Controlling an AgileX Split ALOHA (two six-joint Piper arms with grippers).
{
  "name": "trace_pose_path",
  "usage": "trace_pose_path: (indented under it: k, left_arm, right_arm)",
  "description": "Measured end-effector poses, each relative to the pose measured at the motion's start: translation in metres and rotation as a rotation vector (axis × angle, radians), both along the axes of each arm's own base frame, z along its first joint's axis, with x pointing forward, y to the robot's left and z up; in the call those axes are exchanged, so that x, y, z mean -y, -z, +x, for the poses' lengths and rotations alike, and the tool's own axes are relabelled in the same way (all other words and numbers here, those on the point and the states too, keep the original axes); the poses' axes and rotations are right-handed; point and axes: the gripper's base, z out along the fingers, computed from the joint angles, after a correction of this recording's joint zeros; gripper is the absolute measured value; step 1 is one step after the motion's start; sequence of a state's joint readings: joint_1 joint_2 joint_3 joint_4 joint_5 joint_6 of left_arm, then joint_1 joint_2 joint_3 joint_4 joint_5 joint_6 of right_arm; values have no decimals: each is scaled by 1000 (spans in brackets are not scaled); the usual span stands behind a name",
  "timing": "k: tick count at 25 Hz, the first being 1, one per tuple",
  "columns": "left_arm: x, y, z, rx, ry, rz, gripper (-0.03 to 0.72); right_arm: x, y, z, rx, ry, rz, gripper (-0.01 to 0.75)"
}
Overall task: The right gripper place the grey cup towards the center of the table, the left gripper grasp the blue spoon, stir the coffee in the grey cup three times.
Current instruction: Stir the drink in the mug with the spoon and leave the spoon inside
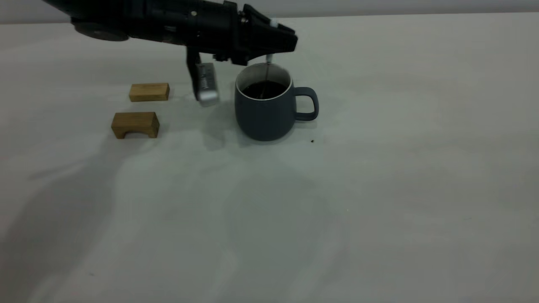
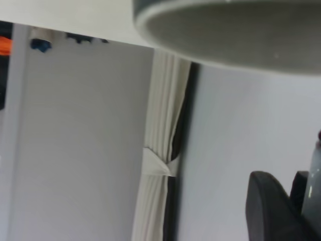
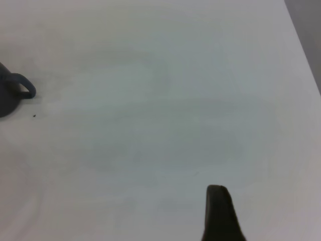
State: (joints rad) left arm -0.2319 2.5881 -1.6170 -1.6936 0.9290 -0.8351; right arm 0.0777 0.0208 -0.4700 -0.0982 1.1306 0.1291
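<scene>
Next, I release the blue spoon from my left gripper against the grey cup's far rim [image 1: 279, 70], so it leans toward the cup's handle side. The spoon now stands upright in the coffee.
The grey cup [image 1: 265, 109] stands on the table [image 1: 379, 168] a little left of its middle, with its handle toward the right arm's side and dark coffee [image 1: 264, 89] inside. Directly above it hangs my left gripper [image 1: 273, 42], shut on the pale spoon [image 1: 268, 69], which stands upright with its lower end in the coffee. The left wrist view shows the cup's rim [image 2: 225, 30], one black finger [image 2: 271, 206] and the pale spoon handle [image 2: 316, 170]. My right gripper [image 3: 266, 216] is off to the right over bare table; one finger [image 3: 219, 211] shows with nothing beside it, and the cup [image 3: 10, 95] lies far off.
Two tan wooden blocks [image 1: 149, 91] [image 1: 135, 124] lie left of the cup. The left arm's silver camera module [image 1: 206, 84] hangs low between the blocks and the cup. A small dark speck [image 1: 312, 141] sits by the cup's base. Open tabletop spreads to the front and right.
</scene>
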Motion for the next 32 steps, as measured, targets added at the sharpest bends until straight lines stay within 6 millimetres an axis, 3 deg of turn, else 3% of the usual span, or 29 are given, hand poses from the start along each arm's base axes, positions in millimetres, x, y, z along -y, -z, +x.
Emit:
trace_pose_path:
  k: [8,16,26,29,32]
  left_arm:
    - [17,-1,-7,-2,35,-11,133]
    - [3,-3,-8,-1,93,-37,133]
    - [2,-4,-9,-7,102,-53,134]
    - [2,-2,-9,-12,102,-53,174]
    - [2,-2,-9,-12,103,-54,275]
  right_arm:
    - [0,0,0,0,0,0,529]
    - [0,0,0,0,0,0,529]
    - [0,0,0,0,0,0,529]
    - [0,0,0,0,0,0,529]
    - [0,0,0,0,0,0,529]
